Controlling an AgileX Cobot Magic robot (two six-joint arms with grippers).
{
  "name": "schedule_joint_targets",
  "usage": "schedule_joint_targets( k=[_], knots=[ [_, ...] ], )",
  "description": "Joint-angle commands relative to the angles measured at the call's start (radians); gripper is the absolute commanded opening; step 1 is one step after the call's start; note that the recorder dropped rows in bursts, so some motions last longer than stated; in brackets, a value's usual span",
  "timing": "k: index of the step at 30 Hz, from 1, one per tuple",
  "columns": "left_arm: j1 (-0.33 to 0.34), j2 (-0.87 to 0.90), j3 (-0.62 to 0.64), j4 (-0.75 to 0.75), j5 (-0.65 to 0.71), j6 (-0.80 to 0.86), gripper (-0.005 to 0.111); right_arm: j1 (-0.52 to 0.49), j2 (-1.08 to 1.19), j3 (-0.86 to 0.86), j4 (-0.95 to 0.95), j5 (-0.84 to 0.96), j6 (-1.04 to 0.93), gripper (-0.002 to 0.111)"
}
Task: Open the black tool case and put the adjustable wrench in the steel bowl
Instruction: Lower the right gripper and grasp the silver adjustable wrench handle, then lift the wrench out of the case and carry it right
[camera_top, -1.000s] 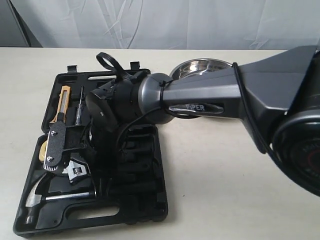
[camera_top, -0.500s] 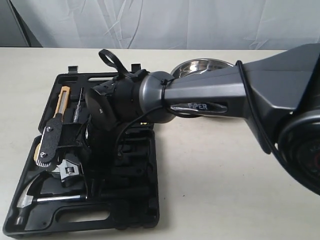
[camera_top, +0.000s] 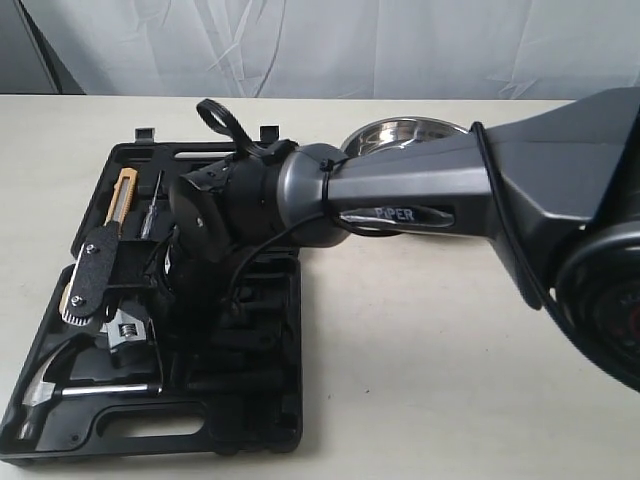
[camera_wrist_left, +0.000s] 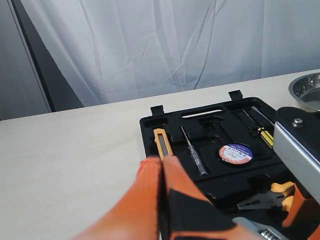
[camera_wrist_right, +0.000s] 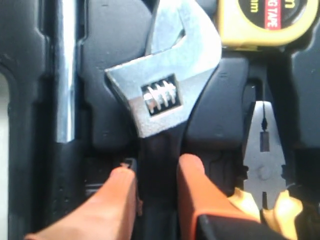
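I will let go of the adjustable wrench with my right gripper across the middle of the steel bowl's bottom (camera_top: 419, 183), beyond the arm.
The black tool case (camera_top: 250, 400) lies open on the left of the table. In one of its moulded slots is the adjustable wrench, its silver head (camera_wrist_right: 162, 95) up and its black handle (camera_wrist_right: 157, 165) running between the orange fingers of my right gripper (camera_wrist_right: 157, 172), which is shut on the handle. In the exterior view the right arm reaches across over the case, and the wrench head (camera_top: 128, 330) shows just below its gripper. The steel bowl (camera_top: 400, 135) stands behind the arm, right of the case. My left gripper (camera_wrist_left: 161, 162) is shut on nothing, beside the case (camera_wrist_left: 200, 130).
The case also holds a claw hammer (camera_top: 50, 375), a utility knife (camera_wrist_left: 162, 145), a test screwdriver (camera_wrist_left: 192, 155), a tape roll (camera_wrist_left: 235, 152), orange-handled pliers (camera_wrist_right: 262, 150) and a yellow tape measure (camera_wrist_right: 260, 22). A white curtain hangs behind the table.
The right gripper has drawn leftward, and the near end of the case has swung left with it. The wrench still sits in its slot.
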Motion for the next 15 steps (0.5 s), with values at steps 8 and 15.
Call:
schedule_joint_targets(
  k=[8, 15],
  knots=[
    [-0.001, 0.004, -0.002, -0.002, -0.005, -0.001, 0.0, -0.001, -0.105, -0.006, -0.01, -0.042, 0.001, 0.0],
    [-0.001, 0.004, -0.002, -0.002, -0.005, -0.001, 0.0, -0.023, -0.143, -0.006, -0.276, -0.07, 0.22, -0.001]
  ],
)
